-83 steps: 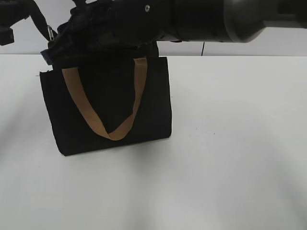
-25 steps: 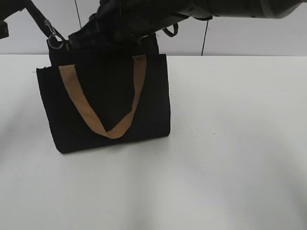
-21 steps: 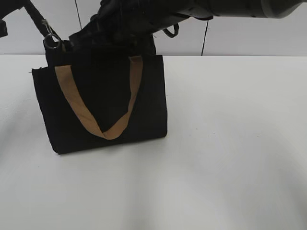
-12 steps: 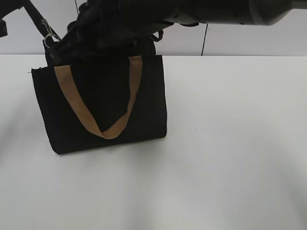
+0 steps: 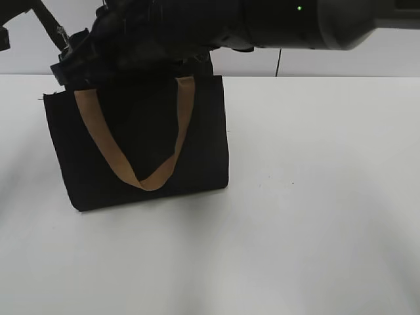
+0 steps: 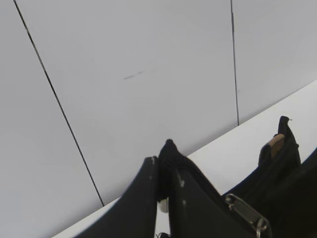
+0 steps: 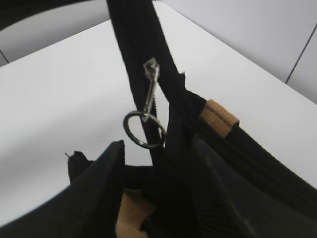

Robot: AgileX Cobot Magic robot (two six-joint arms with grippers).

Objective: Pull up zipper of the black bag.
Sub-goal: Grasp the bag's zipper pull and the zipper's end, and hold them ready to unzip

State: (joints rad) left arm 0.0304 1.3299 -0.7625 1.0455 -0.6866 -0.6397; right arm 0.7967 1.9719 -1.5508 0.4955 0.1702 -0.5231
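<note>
The ring of the silver zipper pull hangs past the open fingers of my right gripper, so next I reach farther up the track and close on the ring (image 7: 144,130) before pulling.
The black bag (image 5: 141,141) stands on the white table with a tan strap handle (image 5: 115,154) hanging down its front. My left gripper (image 6: 165,178) is shut on the tip of the black zipper track tail and holds it up and to the left of the bag. The silver zipper pull (image 7: 150,94) with its ring hangs on that taut track; it also shows in the exterior view (image 5: 64,34) and the left wrist view (image 6: 245,213). My right gripper (image 7: 158,148) reaches across the bag's top to its left end (image 5: 72,65), open, its fingers either side of the track just below the pull.
The white table (image 5: 315,197) stretches to the right and front of the bag. A pale panelled wall (image 5: 308,65) stands behind. My right arm (image 5: 295,23) spans the top of the exterior view above the bag.
My right arm has moved left along the bag's top and now covers most of the ring. The bag shifted a little to the left. The left gripper has moved up a little.
</note>
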